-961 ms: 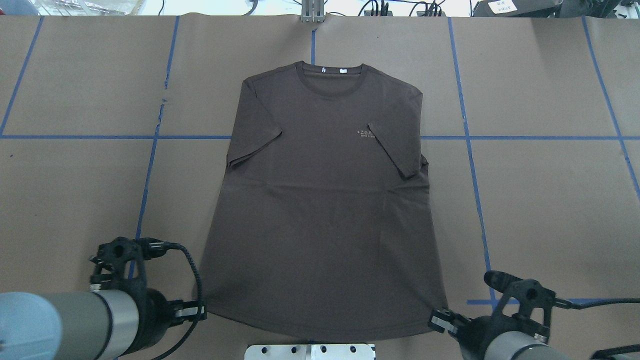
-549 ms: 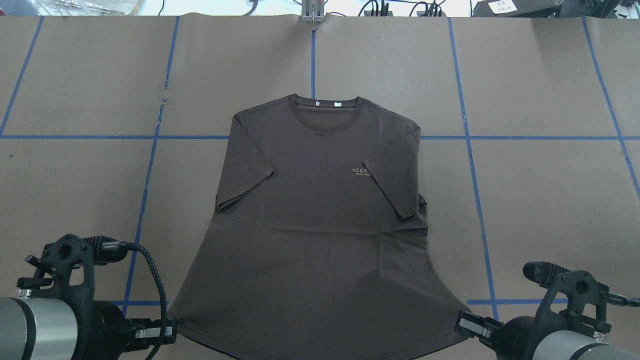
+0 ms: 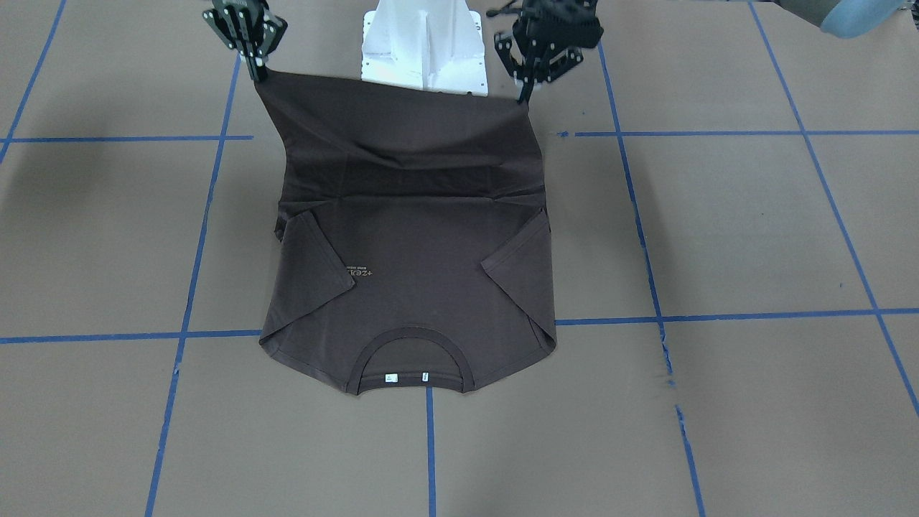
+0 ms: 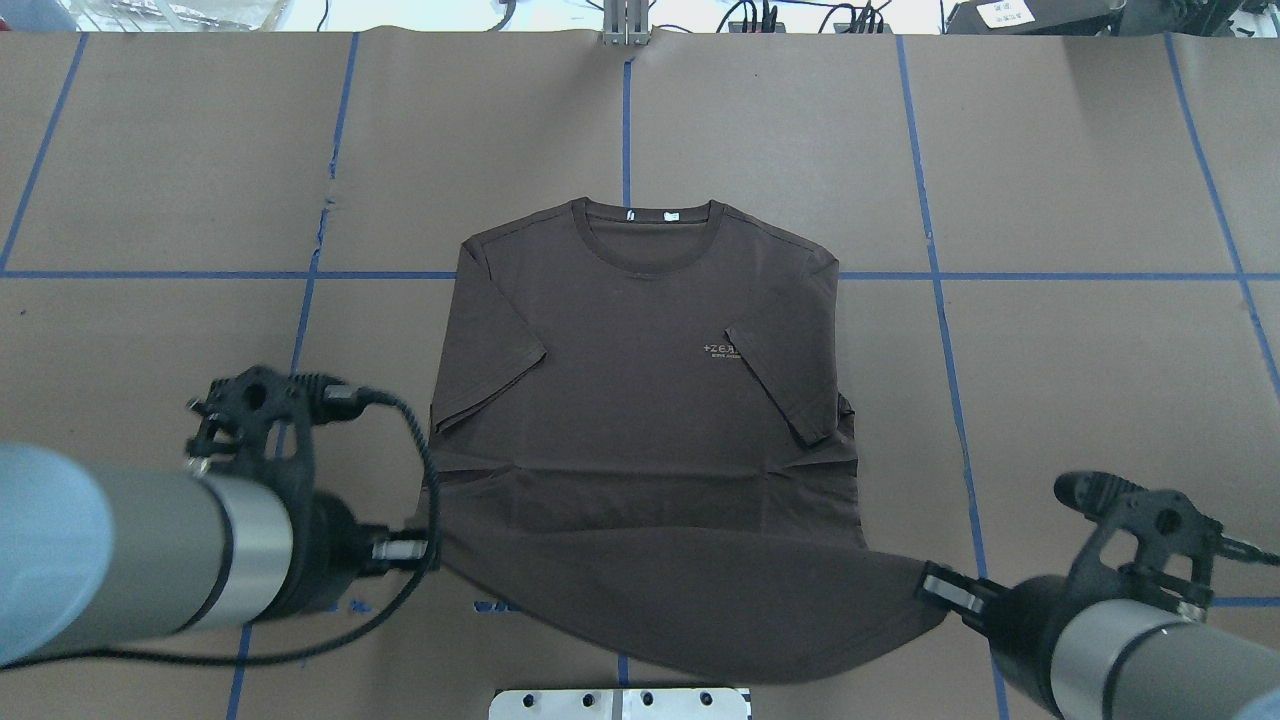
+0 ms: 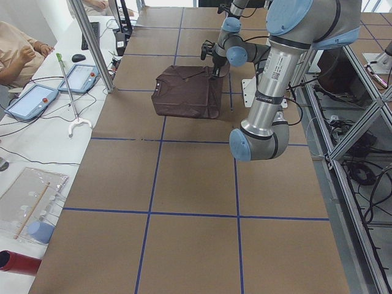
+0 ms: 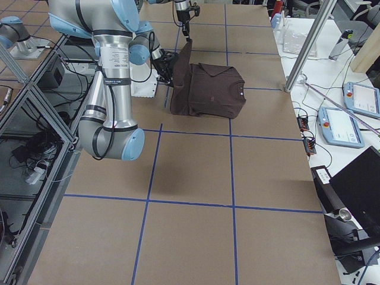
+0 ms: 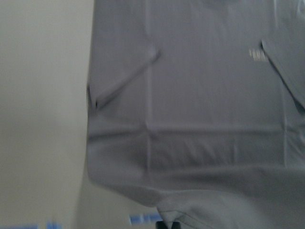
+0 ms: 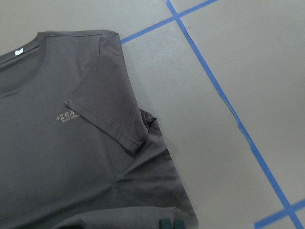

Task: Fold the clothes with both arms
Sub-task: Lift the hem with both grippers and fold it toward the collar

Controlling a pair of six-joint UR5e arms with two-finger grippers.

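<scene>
The robot's left gripper should release its hem corner on the T-shirt's outer shoulder corner [image 3: 553,347], where the folded sleeve on that gripper's side begins.
The dark brown T-shirt [image 4: 640,400] lies chest up, collar [image 4: 645,215] at the far end and both sleeves folded in over the chest. Its near hem hangs in the air as a slack, bowed band between my two grippers. My left gripper [image 4: 428,548] is shut on the left hem corner, and my right gripper [image 4: 935,588] is shut on the right one. From across the table, the left gripper [image 3: 526,97] and right gripper [image 3: 256,72] hold the T-shirt [image 3: 409,273] hem above the table. A crease runs across the cloth below the sleeves.
The white pedestal [image 3: 423,43] stands just behind the raised hem. Blue tape lines [image 4: 930,275] grid the brown table cover. Beyond the table's far edge are an aluminium post [image 5: 92,43], tablets [image 5: 37,101] and a seated person [image 5: 18,52].
The shirt slid toward the robot with both grippers on the hem. Both grippers then rose and moved forward, lifting the hem off the table.
</scene>
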